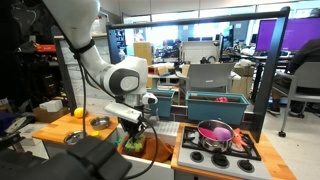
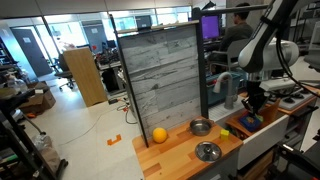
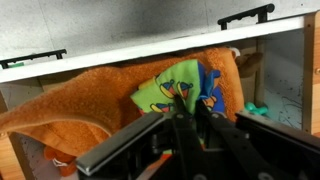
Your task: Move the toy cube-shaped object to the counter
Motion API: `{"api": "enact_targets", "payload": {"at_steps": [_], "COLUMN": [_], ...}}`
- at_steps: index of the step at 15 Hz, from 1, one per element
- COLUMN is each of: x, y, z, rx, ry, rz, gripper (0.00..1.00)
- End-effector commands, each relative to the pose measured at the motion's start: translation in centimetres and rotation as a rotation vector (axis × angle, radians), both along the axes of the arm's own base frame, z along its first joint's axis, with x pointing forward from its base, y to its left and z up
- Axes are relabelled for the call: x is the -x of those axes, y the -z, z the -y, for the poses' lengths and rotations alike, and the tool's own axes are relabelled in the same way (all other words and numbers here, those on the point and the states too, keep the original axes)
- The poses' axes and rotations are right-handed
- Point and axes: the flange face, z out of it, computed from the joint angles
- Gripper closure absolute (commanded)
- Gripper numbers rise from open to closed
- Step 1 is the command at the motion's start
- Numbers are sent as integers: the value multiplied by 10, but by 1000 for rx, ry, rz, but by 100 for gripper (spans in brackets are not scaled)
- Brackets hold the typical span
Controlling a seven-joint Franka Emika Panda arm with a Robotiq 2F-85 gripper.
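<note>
My gripper needs to let go of the toy cube on the wooden counter (image 1: 62, 121) beside the round yellow-orange fruit, near the metal pot and the lid.
The toy cube-shaped object (image 3: 170, 88) is light green with colourful printed patches. It lies on an orange towel (image 3: 90, 105) inside the sink recess of the toy kitchen. It also shows as a green patch under the arm in an exterior view (image 1: 133, 146). My gripper (image 3: 185, 106) reaches down into the recess, its two fingers drawn close together on the toy's upper edge. The gripper shows in both exterior views (image 1: 131, 128) (image 2: 252, 103). The counter (image 1: 55, 128) (image 2: 175, 150) is the light-brown wooden worktop beside the sink.
A round yellow-orange fruit (image 1: 78, 112) (image 2: 158, 134), a metal pot and a metal lid (image 1: 100, 123) (image 2: 208, 151) sit on the counter. A silver pot (image 1: 215, 133) stands on the black stove section. A grey board wall (image 2: 165, 75) backs the counter. The white sink rim (image 3: 150, 45) runs above the towel.
</note>
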Motion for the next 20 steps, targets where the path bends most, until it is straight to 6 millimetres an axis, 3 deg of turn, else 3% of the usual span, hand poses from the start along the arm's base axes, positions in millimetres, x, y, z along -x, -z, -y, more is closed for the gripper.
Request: {"api": "enact_targets", "payload": {"at_steps": [1, 5, 10, 15, 20], "x": [27, 53, 58, 31, 13], "y": [-37, -81, -128, -154, -164], "z": [0, 2, -9, -59, -122], "rx": [-15, -42, -57, -46, -50], "ry": [-79, -162, -250, -384, -565], "rz": [-3, 31, 138, 158, 81], "gripper": [98, 98, 98, 98, 98]}}
